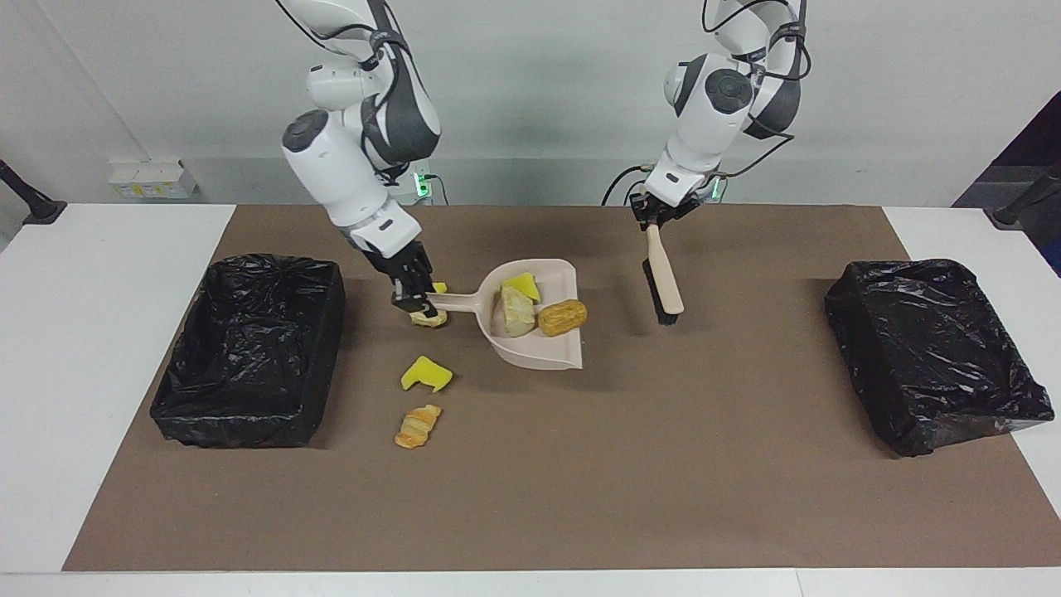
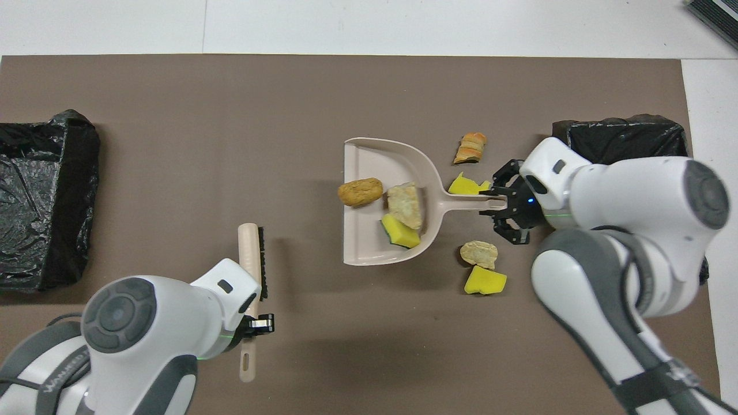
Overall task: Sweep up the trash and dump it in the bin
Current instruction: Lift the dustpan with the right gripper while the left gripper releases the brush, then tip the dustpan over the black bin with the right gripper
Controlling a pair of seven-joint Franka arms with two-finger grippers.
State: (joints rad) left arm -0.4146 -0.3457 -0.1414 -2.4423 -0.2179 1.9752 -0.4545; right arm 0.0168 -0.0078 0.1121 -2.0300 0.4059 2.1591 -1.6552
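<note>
The robot's left gripper needs to release the brush on the bare mat off the dustpan's near front corner [image 2: 305, 343].
My right gripper [image 1: 417, 297] [image 2: 503, 203] is shut on the handle of the beige dustpan [image 1: 543, 344] [image 2: 369, 161], which it holds a little above the mat. Three pieces of trash lie in the pan: a yellow sponge piece [image 2: 400, 231], a tan lump [image 2: 405, 205] and a brown roll [image 1: 562, 317] [image 2: 360, 192]. Several more scraps lie on the mat under and beside the handle: a yellow piece [image 1: 427, 375] [image 2: 485, 282], a bread lump [image 1: 417, 426] [image 2: 473, 147], another tan lump [image 2: 478, 253] and another yellow piece [image 2: 464, 185]. My left gripper [image 1: 653, 222] [image 2: 253, 323] is shut on the brush [image 1: 663, 278] [image 2: 251, 271].
A black-lined bin [image 1: 327, 348] [image 2: 622, 135] stands at the right arm's end of the brown mat, partly covered by my right arm in the overhead view. A second bin [image 1: 854, 323] [image 2: 81, 173] stands at the left arm's end.
</note>
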